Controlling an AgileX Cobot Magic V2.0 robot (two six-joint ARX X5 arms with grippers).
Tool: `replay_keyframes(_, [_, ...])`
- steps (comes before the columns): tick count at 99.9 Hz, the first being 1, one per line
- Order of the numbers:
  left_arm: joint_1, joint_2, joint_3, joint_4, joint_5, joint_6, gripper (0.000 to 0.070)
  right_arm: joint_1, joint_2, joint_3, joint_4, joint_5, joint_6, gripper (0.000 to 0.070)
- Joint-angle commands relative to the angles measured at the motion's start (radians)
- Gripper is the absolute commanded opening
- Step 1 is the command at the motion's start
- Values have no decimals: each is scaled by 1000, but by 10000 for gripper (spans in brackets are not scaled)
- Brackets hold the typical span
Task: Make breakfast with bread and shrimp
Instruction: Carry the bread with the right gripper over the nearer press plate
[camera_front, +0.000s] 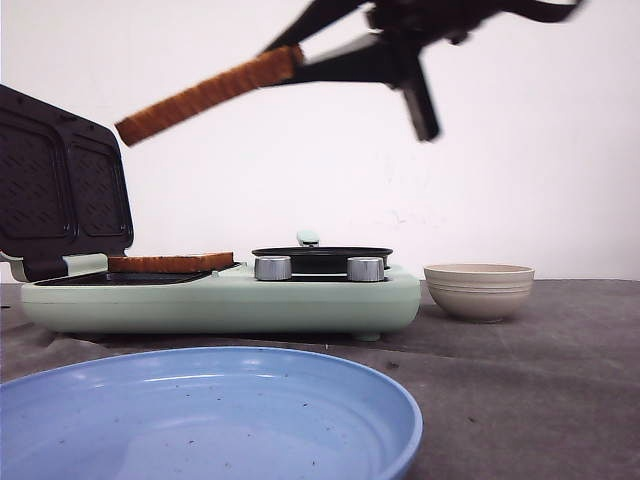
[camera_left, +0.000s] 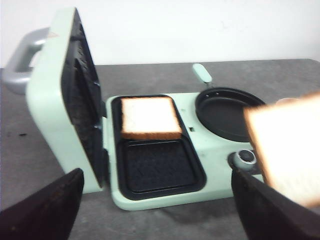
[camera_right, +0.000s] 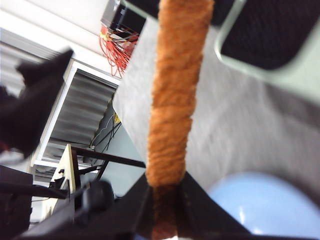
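Observation:
My right gripper needs to release the second slice, now hanging in the air above the maker, tilted against the flat slice in the open breakfast maker (camera_front: 134, 253).
One slice of bread (camera_front: 170, 263) lies flat in the far slot of the open mint-green breakfast maker (camera_front: 230, 300); the left wrist view shows this slice (camera_left: 150, 117) with the near slot (camera_left: 160, 165) bare. The second slice (camera_front: 210, 93) hangs tilted in the air above the maker, and my right gripper (camera_front: 295, 60) is shut on its edge. The right wrist view shows its brown crust (camera_right: 175, 100) pinched in that gripper (camera_right: 165, 200). My left gripper (camera_left: 157, 177) is open, hovering in front of the maker, with the held slice (camera_left: 290, 150) to one side. The shrimp is out of view.
The maker's dark ribbed lid (camera_front: 60, 190) stands upright at the left. A black frying pan (camera_front: 320, 257) sits on its right half behind two knobs. A beige bowl (camera_front: 478, 290) stands to the maker's right. A large blue plate (camera_front: 200, 420) fills the near foreground.

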Motion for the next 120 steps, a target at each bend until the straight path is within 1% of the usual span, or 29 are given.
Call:
replay_keyframes(1, [8, -1, 5, 11, -13, 13, 515, 7, 72, 90, -6, -10, -45, 0])
replay_keyframes(14, [29, -10, 5, 11, -25, 32, 515, 7, 203, 238, -24, -30, -51, 0])
replay_keyframes(32, [47, -16, 5, 11, -24, 32, 515, 10, 375, 416, -31, -36, -50, 0])
replay_keyframes(64, [48, -16, 5, 11, -24, 32, 514, 23, 636, 623, -35, -43, -27, 0])
replay_keyframes(75, [48, -16, 5, 11, -25, 32, 515, 35, 691, 655, -34, -40, -16, 0])
replay_keyframes(89, [48, -16, 5, 11, -28, 32, 515, 52, 728, 663, -35, -7, -7, 0])
replay_keyframes(104, [48, -16, 5, 11, -28, 32, 515, 69, 738, 663, -35, 55, -7, 0])
replay_keyframes(115, [48, -16, 5, 11, -28, 32, 515, 70, 738, 663, -37, 62, -7, 0])
replay_keyframes(120, [48, -16, 5, 11, -28, 32, 514, 70, 738, 663, -45, 82, -10, 0])
